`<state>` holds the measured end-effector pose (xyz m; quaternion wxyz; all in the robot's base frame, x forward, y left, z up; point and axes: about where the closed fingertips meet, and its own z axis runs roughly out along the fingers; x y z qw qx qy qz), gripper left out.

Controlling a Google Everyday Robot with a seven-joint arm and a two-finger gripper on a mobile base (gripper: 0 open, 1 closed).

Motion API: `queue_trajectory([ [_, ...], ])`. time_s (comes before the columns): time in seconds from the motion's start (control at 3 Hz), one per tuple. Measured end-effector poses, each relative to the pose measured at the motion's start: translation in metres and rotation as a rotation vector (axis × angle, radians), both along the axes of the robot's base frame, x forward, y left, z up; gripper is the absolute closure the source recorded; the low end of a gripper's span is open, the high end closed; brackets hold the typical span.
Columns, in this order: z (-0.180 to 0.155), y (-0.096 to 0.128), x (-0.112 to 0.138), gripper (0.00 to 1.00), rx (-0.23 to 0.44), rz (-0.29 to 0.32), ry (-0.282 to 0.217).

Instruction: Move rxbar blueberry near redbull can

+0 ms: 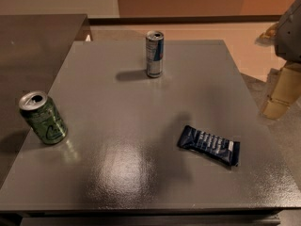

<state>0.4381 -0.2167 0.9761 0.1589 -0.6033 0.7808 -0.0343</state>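
Note:
I need to move my gripper to the rxbar blueberry next and close it on its end farther from the green can [225,151].
The rxbar blueberry [209,145], a flat dark navy bar with white lettering, lies at an angle on the grey table [117,107], right of centre and towards the front. The redbull can [154,53], slim and silver-and-blue, stands upright near the table's far edge, well apart from the bar. My gripper [283,65] is at the right edge of the view, beyond the table's right side, above and to the right of the bar. It holds nothing that I can see and is partly cut off by the frame.
A wider green can [43,117] with an opened top stands upright near the table's left edge. A darker counter [33,46] adjoins the table on the left. The floor lies beyond the far and right edges.

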Motion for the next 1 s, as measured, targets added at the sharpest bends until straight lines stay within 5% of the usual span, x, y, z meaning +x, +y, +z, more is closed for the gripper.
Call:
queue_trajectory([
  [1.0, -0.014, -0.003, -0.003, 0.00, -0.035, 0.007, 0.031],
])
